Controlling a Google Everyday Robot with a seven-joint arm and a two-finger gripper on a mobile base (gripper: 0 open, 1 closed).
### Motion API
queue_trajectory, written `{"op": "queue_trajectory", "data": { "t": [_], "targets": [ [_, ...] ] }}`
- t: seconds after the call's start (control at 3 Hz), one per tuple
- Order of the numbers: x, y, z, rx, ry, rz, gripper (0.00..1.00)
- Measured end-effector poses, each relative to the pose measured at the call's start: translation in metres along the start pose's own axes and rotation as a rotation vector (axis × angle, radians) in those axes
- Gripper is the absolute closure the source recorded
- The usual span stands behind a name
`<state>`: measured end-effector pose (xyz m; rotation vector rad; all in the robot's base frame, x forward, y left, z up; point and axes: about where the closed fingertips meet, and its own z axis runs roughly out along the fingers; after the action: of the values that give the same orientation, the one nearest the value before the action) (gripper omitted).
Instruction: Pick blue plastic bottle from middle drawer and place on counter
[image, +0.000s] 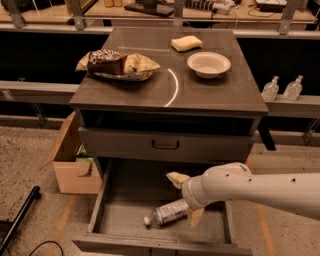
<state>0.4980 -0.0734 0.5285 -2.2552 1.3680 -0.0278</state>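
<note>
I need to grip the blue plastic bottle's base half (184, 208), its white cap sticking out.
The clear plastic bottle (166, 214) lies on its side on the floor of the open middle drawer (131, 189), white cap pointing left. My gripper (186, 198) reaches in from the right, low inside the drawer. It is open, with one tan finger (177, 179) behind the bottle's base end and the other at the front. The white wrist hides the bottle's base. The counter (150, 87) is the dark cabinet top above, with a pale curved streak.
On the counter sit a chip bag (117, 65), a yellow sponge (186, 43) and a white bowl (208, 64). A closed drawer front with a black handle (165, 145) is above the open drawer. A cardboard box (70, 162) stands left; two pump bottles (282, 88) right.
</note>
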Motion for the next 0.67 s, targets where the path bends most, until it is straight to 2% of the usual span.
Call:
{"op": "queue_trajectory", "data": {
  "t": [0.67],
  "targets": [
    [0.029, -0.009, 0.046, -0.010, 0.106, -0.050, 0.00]
  ]
}}
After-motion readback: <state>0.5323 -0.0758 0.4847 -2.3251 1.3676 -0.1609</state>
